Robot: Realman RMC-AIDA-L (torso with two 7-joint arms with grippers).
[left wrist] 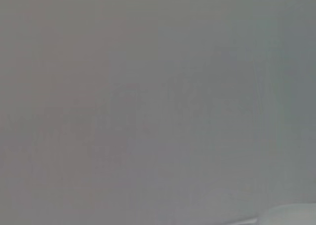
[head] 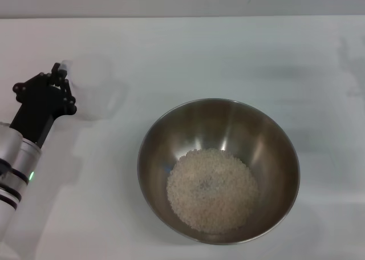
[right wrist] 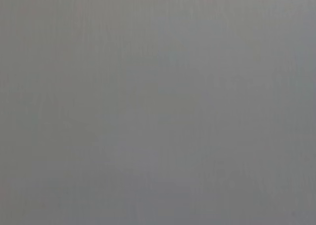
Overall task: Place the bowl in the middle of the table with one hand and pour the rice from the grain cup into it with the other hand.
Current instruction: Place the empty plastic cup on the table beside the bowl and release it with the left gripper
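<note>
Next, the left gripper releases the grain cup on the white table (head: 89, 110) between its fingers and the steel bowl.
In the head view the steel bowl (head: 218, 170) stands on the white table (head: 228, 55), a little right of centre and near the front. A pale heap of rice (head: 212, 189) lies in its bottom. The translucent grain cup (head: 96, 93) is upright at the far left, and no rice shows inside it. My left gripper (head: 57, 76) is right beside the cup on its left, at the handle side; whether it grips the handle cannot be made out. My right gripper is out of view. Both wrist views show plain grey, the left one also a pale, curved edge in its bottom right corner.
The table's back edge (head: 182, 16) runs across the top of the head view. My left arm (head: 17, 157) reaches in from the lower left corner.
</note>
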